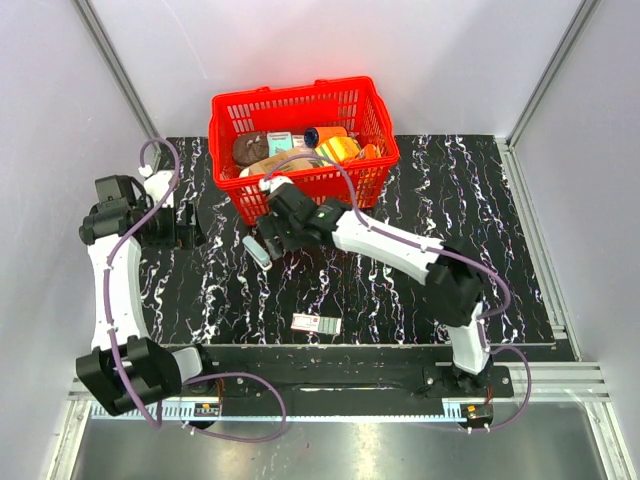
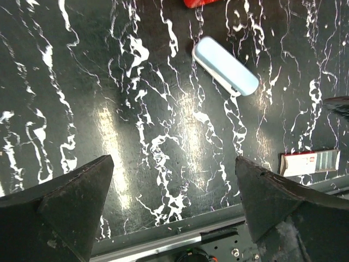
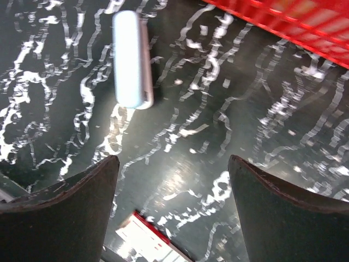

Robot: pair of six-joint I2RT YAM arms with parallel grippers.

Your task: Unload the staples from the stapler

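The stapler lies flat outside my right fingers, so I need to grip its end nearer the white-and-red box [image 1: 265, 264] and lift it to my left gripper.
The stapler [image 1: 257, 250] is a small pale blue bar lying flat on the black marbled table, just in front of the red basket. It also shows in the left wrist view [image 2: 224, 66] and the right wrist view [image 3: 131, 59]. My right gripper [image 1: 270, 237] hovers right beside it, open and empty [image 3: 172, 185], with the stapler ahead and left of its fingers. My left gripper [image 1: 187, 225] is open and empty [image 2: 174, 185] to the stapler's left, well apart from it. No staples are visible.
A red basket [image 1: 370, 160] full of items stands at the back, its edge showing in the right wrist view [image 3: 294, 22]. A flat white-and-red box [image 1: 316, 323] lies near the front edge, also in both wrist views [image 2: 310, 162] [image 3: 147, 240].
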